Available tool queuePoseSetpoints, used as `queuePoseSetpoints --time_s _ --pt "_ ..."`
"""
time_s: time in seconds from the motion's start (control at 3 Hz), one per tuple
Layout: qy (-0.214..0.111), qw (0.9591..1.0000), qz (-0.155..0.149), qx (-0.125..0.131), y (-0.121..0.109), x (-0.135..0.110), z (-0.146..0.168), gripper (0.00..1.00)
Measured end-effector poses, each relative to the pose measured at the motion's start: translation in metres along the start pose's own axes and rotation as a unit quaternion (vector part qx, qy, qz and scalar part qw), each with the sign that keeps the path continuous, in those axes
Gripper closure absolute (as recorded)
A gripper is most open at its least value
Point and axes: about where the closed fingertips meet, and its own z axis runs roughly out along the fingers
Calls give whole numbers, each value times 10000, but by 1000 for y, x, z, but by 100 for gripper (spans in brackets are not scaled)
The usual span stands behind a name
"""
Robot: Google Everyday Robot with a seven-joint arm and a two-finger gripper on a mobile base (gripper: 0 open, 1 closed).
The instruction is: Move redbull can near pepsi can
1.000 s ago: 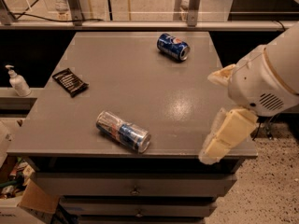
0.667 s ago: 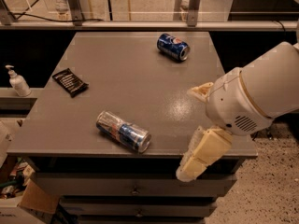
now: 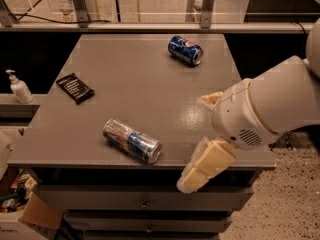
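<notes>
The redbull can is next for my gripper to close around its near end (image 3: pixel 145 147), closest to the table's front edge.
The redbull can (image 3: pixel 132 140), slim, silver and blue with red marks, lies on its side near the front edge of the grey table (image 3: pixel 130 79). The pepsi can (image 3: pixel 185 50), shorter and dark blue, lies on its side near the back edge of the table, a little right of centre. My gripper (image 3: pixel 196 140) hangs over the table's front right corner, to the right of the redbull can and apart from it. It is open and empty. One cream finger (image 3: pixel 206 165) reaches down past the front edge. The other finger (image 3: pixel 212 99) shows partly behind the white wrist.
A black packet (image 3: pixel 75 87) lies at the table's left side. A soap dispenser (image 3: pixel 19 87) stands on a lower ledge to the left. Drawers sit under the table front (image 3: pixel 145 202). A railing runs behind the table.
My arm and gripper have moved left along the table's front right edge, closer to the redbull can. Both cans have stayed put.
</notes>
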Motion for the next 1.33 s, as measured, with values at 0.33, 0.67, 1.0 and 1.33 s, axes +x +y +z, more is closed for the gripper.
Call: queuePoseSetpoints --time_s 0.33,0.67,1.0,1.33 --pt "-166 9990 312 269 -5 -10 30 0" --pt "-224 9964 586 562 -14 -18 64 0" --pt "-238 9941 779 714 -21 -26 90 0" --pt "-79 9929 834 845 -21 -33 112 0"
